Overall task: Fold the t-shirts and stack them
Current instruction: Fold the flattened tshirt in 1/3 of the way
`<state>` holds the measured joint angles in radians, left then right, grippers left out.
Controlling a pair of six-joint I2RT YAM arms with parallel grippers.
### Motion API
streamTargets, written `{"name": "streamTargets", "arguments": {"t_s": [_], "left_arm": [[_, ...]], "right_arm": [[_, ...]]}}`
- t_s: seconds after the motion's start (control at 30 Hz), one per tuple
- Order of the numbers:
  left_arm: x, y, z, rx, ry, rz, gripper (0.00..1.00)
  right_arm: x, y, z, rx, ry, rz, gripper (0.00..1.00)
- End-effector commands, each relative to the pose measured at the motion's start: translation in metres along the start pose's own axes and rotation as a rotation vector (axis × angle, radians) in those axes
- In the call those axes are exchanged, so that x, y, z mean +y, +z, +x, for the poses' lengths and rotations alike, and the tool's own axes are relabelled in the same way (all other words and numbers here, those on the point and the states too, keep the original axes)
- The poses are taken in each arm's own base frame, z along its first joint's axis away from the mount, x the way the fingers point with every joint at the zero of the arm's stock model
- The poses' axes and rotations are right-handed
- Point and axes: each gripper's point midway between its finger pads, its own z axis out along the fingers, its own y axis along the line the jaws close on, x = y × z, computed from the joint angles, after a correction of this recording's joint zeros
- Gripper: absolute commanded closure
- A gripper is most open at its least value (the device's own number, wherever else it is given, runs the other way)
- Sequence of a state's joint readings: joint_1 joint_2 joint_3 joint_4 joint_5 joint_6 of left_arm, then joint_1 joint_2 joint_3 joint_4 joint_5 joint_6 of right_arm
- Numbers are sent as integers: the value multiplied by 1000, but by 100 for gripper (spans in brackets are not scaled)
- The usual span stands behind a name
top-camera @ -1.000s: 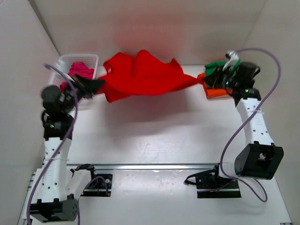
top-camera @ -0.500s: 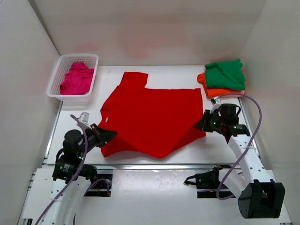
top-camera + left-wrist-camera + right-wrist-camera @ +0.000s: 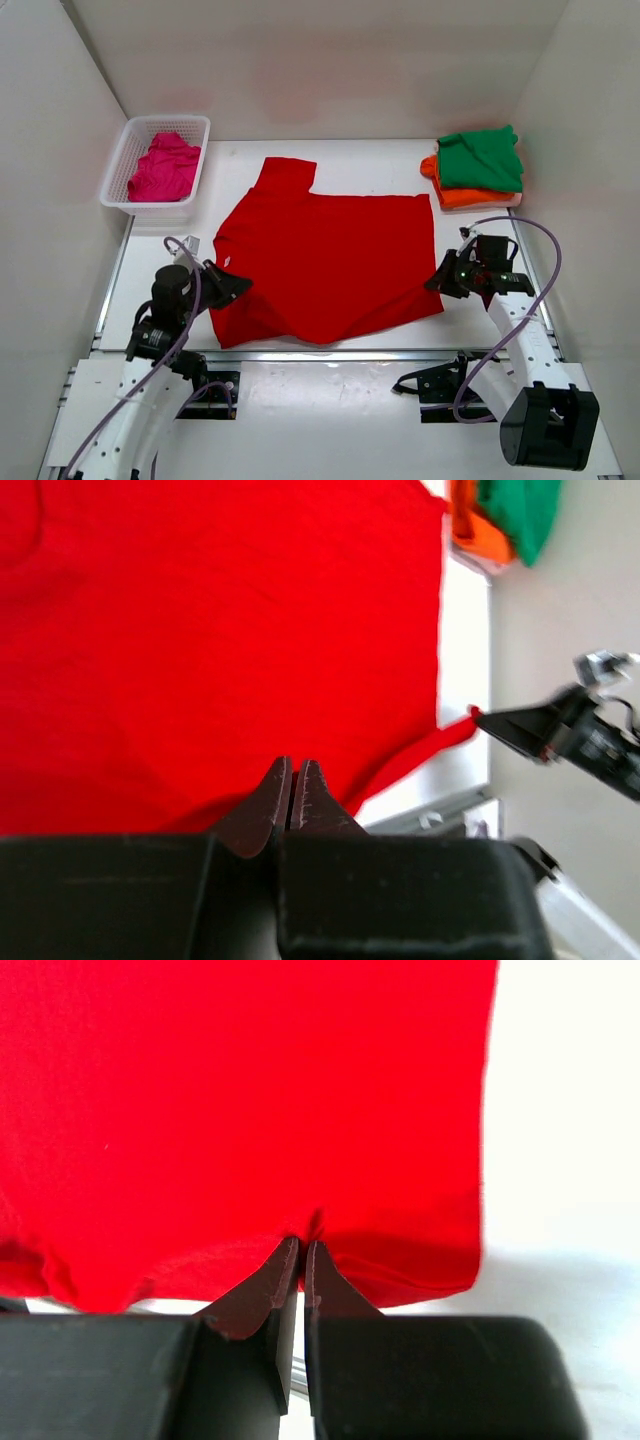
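Observation:
My left gripper is to let go of the red t-shirt's edge on the shirt's body (image 3: 276,241), in front of the back sleeve.
The bright red t-shirt (image 3: 320,260) lies spread on the table, one sleeve toward the back left. My left gripper (image 3: 237,289) is shut on its left edge; in the left wrist view (image 3: 292,765) the jaws are closed with red cloth (image 3: 200,630) just beyond them. My right gripper (image 3: 437,279) is shut on its near right corner; the right wrist view (image 3: 302,1245) shows the cloth (image 3: 250,1100) pinched. A magenta pink t-shirt (image 3: 163,167) lies crumpled in the basket. A folded green t-shirt (image 3: 482,158) lies on a folded orange one (image 3: 462,195) at the back right.
The white lattice basket (image 3: 130,136) stands at the back left. White walls close in the table on three sides. A metal rail (image 3: 330,352) runs along the near edge by the arm bases.
A second ago both grippers held the red t-shirt stretched in the air at the back. They have pulled it down and toward the near edge, and it now lies spread on the table with its near part still held up and sagging.

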<state>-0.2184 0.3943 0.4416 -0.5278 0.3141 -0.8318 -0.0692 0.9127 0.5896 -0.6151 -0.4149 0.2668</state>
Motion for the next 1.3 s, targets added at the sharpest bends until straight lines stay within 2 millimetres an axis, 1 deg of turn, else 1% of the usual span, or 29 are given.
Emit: {"name": "streamTargets", "arguments": {"t_s": [0.0,0.07,0.1,0.17,0.2,0.23,0.27,0.3,0.33,0.37,0.4,0.43,0.5,0.53,0.6,0.67,0.7,0.73,0.77,0.83,0.87,0.9,0.93,1.0,1.03,1.07,1.13,1.17,1.27], "left_arm": [[-11,9,-38,-117,68,-13,100],[-12,16,-51,-137,98,-45,100],[-12,17,-58,-153,121,-51,100],[-4,24,-69,-166,127,-84,100],[-9,24,-72,-168,135,-72,100],[-6,29,-77,-168,128,-72,100],[-4,32,-82,-180,130,-78,100],[-3,36,-84,-176,130,-79,100],[-6,38,-90,-191,132,-69,100],[-6,44,-89,-178,140,-59,100],[-7,48,-93,-171,139,-63,100],[-14,49,-98,-177,154,-37,100],[-18,61,-103,-159,168,-24,100],[-20,66,-106,-150,177,-22,100],[-25,71,-111,-145,198,-7,100],[-23,77,-116,-140,214,-15,100],[-24,80,-114,-122,228,-7,100],[-24,82,-119,-131,241,-16,100],[-24,83,-121,-133,249,-13,100],[-19,87,-127,-142,263,-39,100],[-22,88,-129,-147,276,-35,100],[-16,91,-128,-143,271,-47,100],[-18,93,-131,-145,279,-44,100],[-15,98,-131,-135,280,-53,100],[-14,101,-126,-113,281,-51,100],[-12,102,-128,-116,286,-54,100],[-2,111,-122,-84,274,-71,100],[-2,113,-121,-75,269,-61,100],[8,128,-117,-30,244,-62,100]], "right_arm": [[-10,-2,-5,-32,34,40,99],[-14,0,-4,-27,45,47,100],[-16,0,-6,-33,50,57,100],[-18,-1,-9,-44,57,66,100],[-20,2,-8,-42,58,68,100],[-23,2,-13,-54,63,82,100],[-23,2,-13,-53,65,81,100],[-26,4,-12,-48,70,87,100],[-27,3,-17,-62,70,98,100],[-27,4,-16,-59,67,93,100],[-28,4,-18,-62,75,98,100],[-29,6,-15,-54,76,97,100],[-30,7,-17,-58,83,102,100],[-32,9,-14,-47,81,105,100],[-33,8,-18,-59,80,117,100],[-34,10,-16,-53,95,116,100],[-35,10,-21,-62,84,121,100],[-37,11,-16,-50,93,126,100],[-36,9,-23,-74,93,124,100],[-38,9,-25,-84,87,137,100],[-40,9,-26,-90,94,140,100],[-40,10,-24,-83,91,140,100],[-43,12,-23,-83,103,149,100],[-44,12,-25,-84,100,151,100],[-46,12,-27,-91,104,158,100],[-45,14,-27,-93,98,147,100],[-46,17,-28,-93,98,153,100],[-47,18,-31,-98,104,155,100],[-46,21,-35,-103,100,147,100]]}}
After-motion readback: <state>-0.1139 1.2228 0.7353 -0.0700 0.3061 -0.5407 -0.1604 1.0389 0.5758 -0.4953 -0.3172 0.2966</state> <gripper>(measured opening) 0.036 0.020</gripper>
